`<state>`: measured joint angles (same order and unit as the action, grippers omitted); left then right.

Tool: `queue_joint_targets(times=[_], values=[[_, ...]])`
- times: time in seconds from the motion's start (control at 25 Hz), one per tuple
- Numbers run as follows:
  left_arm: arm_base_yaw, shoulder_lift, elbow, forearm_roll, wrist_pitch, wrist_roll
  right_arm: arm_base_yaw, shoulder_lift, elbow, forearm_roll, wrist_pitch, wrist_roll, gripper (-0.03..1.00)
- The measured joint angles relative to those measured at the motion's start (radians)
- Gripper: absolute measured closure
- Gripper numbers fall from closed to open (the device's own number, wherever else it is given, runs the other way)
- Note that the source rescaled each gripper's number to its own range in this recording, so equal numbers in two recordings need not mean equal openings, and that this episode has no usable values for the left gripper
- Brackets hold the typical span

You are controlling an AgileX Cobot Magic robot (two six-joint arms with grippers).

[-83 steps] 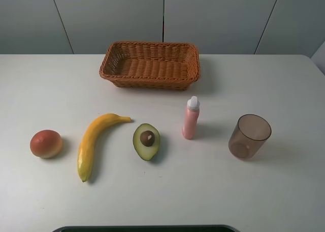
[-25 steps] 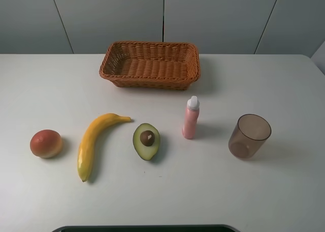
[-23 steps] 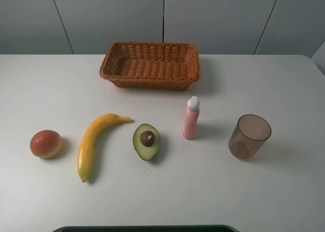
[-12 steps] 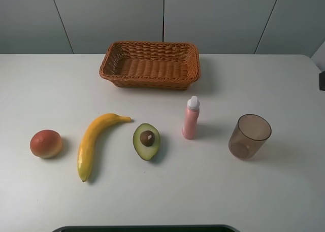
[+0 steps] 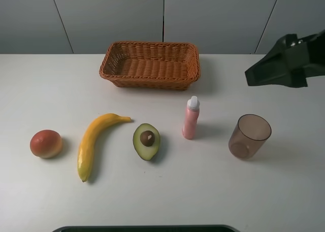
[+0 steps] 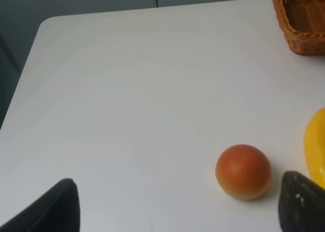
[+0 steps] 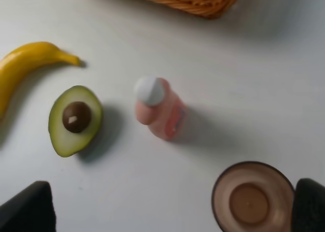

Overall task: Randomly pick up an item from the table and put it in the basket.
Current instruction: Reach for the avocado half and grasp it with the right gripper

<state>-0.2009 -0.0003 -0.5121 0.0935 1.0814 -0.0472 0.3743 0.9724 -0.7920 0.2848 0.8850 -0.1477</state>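
Observation:
The robot's right gripper should go to the halved avocado next and close across its wide middle (image 5: 147, 139) (image 7: 76, 119), with the avocado's brown pit between the fingers.
The halved avocado (image 5: 147, 141) lies cut side up on the white table (image 5: 203, 191), near the middle; it also shows in the right wrist view (image 7: 75, 120). The wicker basket (image 5: 147, 81) stands at the back centre and holds nothing. My right gripper (image 5: 269, 73) hangs above the table's right side, behind the cup and far from the avocado. In the right wrist view the right gripper (image 7: 167, 211) is open and empty, its fingers wide apart. My left gripper (image 6: 177, 211) is open and empty near the red-orange fruit; it is out of the high view.
A yellow banana (image 5: 91, 143) and a round red-orange fruit (image 5: 46, 143) lie left of the avocado. A pink bottle (image 5: 191, 119) stands upright to its right. A translucent brown cup (image 5: 249, 136) stands further right. A dark edge runs along the front.
My right arm has come into the high view from the right edge and now hangs over the table's right side. The objects have not moved.

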Motion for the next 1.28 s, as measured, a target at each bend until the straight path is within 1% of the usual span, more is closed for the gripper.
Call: queue_joint_targets(times=[0.12,0.28,0.4,0.52,0.76,1.0,1.2,1.28], values=[[0.0,0.0,0.0,0.0,0.0,0.0,0.143,0.069,-0.002,-0.049,-0.058,0.058,-0.03],[0.0,0.0,0.0,0.0,0.0,0.0,0.3,0.196,-0.027,-0.1,-0.122,0.148,-0.03],[0.0,0.0,0.0,0.0,0.0,0.0,0.373,0.303,-0.058,-0.113,-0.16,0.186,-0.03],[0.0,0.0,0.0,0.0,0.0,0.0,0.423,0.406,-0.107,-0.114,-0.176,0.231,-0.03],[0.0,0.0,0.0,0.0,0.0,0.0,0.456,0.6,-0.229,-0.111,-0.187,0.269,-0.03],[0.0,0.0,0.0,0.0,0.0,0.0,0.461,0.759,-0.337,-0.066,-0.184,0.311,-0.03],[0.0,0.0,0.0,0.0,0.0,0.0,0.461,0.852,-0.371,-0.064,-0.164,0.409,-0.03],[0.0,0.0,0.0,0.0,0.0,0.0,0.461,0.882,-0.371,-0.065,-0.158,0.432,-0.03]])
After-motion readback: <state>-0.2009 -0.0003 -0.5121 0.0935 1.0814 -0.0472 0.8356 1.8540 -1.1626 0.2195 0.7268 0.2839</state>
